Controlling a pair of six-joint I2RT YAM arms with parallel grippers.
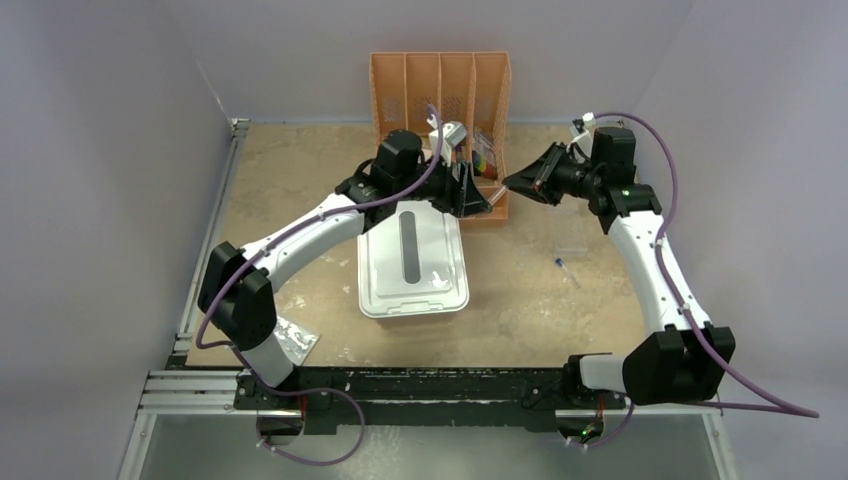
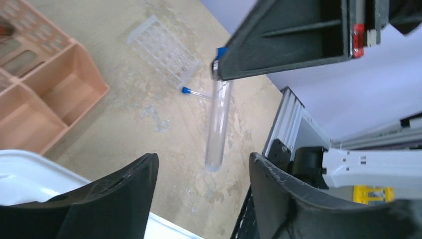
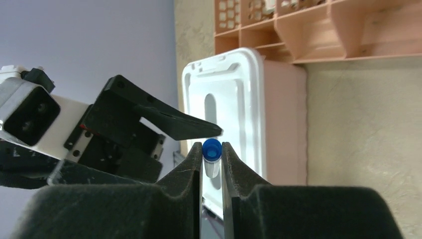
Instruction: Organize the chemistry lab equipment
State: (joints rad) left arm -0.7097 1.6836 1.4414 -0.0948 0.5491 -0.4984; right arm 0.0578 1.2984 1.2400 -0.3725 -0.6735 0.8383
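Note:
Next, I set the clear tube with the blue cap down with my right gripper in the clear tube rack's corner (image 1: 555,206) closest to the peach organizer.
My right gripper (image 3: 212,149) is shut on a clear blue-capped tube (image 3: 212,152), gripping it just below the cap. In the left wrist view the tube (image 2: 219,119) hangs down from the right gripper's fingers (image 2: 293,37) above the table. My left gripper (image 2: 201,172) is open, its two fingers on either side of the tube's lower end and apart from it. In the top view the left gripper (image 1: 474,194) and the right gripper (image 1: 512,183) meet tip to tip in front of the peach organizer (image 1: 440,85).
A white lidded bin (image 1: 412,260) sits mid-table under the left arm. A clear tube rack (image 2: 164,50) and a second small blue-capped tube (image 2: 191,92) lie on the table to the right. A clear packet (image 1: 292,342) lies near the left arm's base.

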